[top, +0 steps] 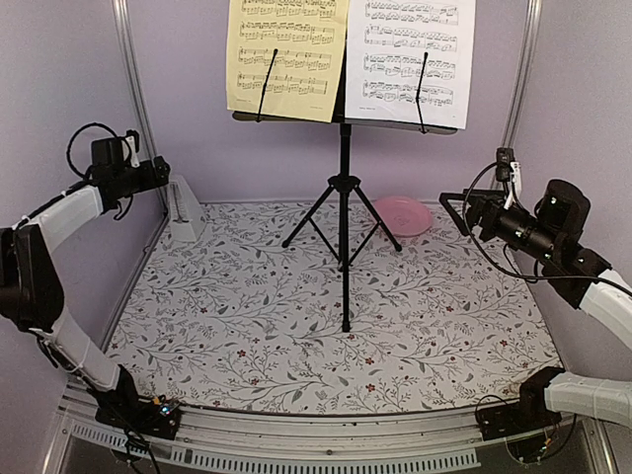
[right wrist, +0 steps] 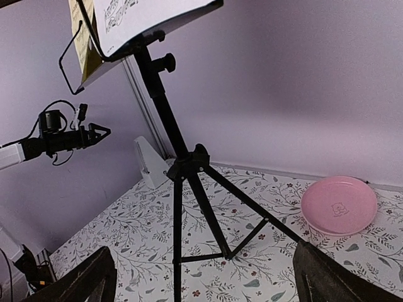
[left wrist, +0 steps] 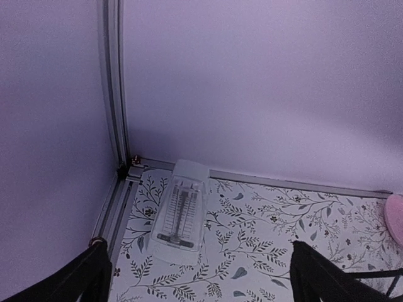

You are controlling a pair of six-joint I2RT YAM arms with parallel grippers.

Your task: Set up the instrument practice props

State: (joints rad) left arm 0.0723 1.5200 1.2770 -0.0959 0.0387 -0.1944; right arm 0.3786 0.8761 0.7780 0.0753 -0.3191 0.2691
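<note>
The robot's left gripper should next go to the upper end of the pale-grey metronome [top: 182, 191] [left wrist: 188, 182] and close across its sides, just below the top of the metronome.
The black music stand [top: 345, 188] stands on its tripod legs at the back middle of the floral mat. A yellowish page [top: 286, 54] and a white page [top: 413, 54] rest side by side on its desk, each behind a wire clip. The pale-grey metronome [top: 184, 207] stands upright in the back left corner. My left gripper [top: 161, 172] hovers open above and in front of the metronome [left wrist: 181, 211], apart from it. My right gripper [top: 456, 212] hangs open at the right, facing the stand [right wrist: 189, 167], with nothing between its fingers.
A pink round plate [top: 401, 214] lies on the mat just right of the stand's right leg. Purple walls and aluminium frame posts [top: 138, 89] close in the back and sides. The stand's front leg [top: 346, 296] reaches toward the mat's middle.
</note>
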